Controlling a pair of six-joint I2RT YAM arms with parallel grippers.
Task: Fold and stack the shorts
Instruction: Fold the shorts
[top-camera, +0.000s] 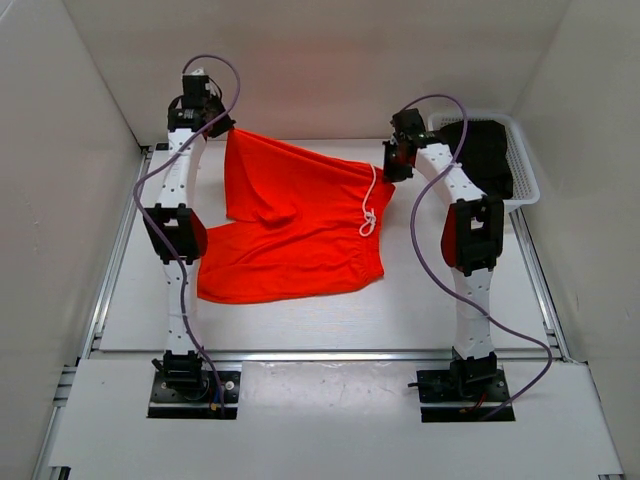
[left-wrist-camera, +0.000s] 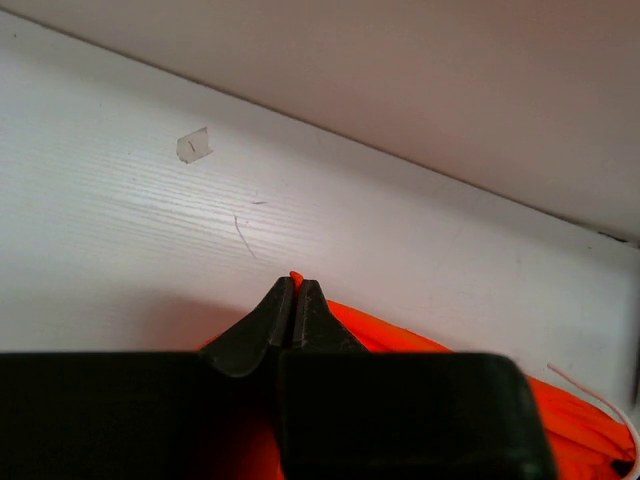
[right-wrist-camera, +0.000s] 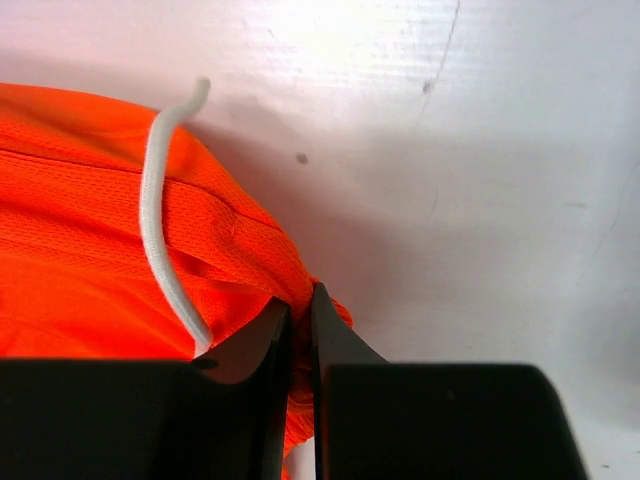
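Observation:
I should let go of the shorts' far waistband corner, which is lifted now, with my right gripper on top of the near waistband corner (top-camera: 383, 275) of the shorts.
The orange-red shorts (top-camera: 290, 225) are lifted along their far edge, with the near half lying on the table. The white drawstring (top-camera: 369, 210) hangs down at the right. My left gripper (top-camera: 226, 128) is shut on the far left corner of the shorts; a sliver of orange fabric (left-wrist-camera: 296, 278) shows between its closed fingertips (left-wrist-camera: 294, 290). My right gripper (top-camera: 388, 163) is shut on the far right waistband corner. In the right wrist view, bunched fabric (right-wrist-camera: 100, 250) is pinched between its tips (right-wrist-camera: 301, 305), and the drawstring (right-wrist-camera: 160, 235) crosses the cloth.
A white basket (top-camera: 518, 160) at the back right holds a folded dark garment (top-camera: 484, 150). White walls enclose the table on three sides. A small scrap of tape (left-wrist-camera: 193, 146) lies on the white tabletop.

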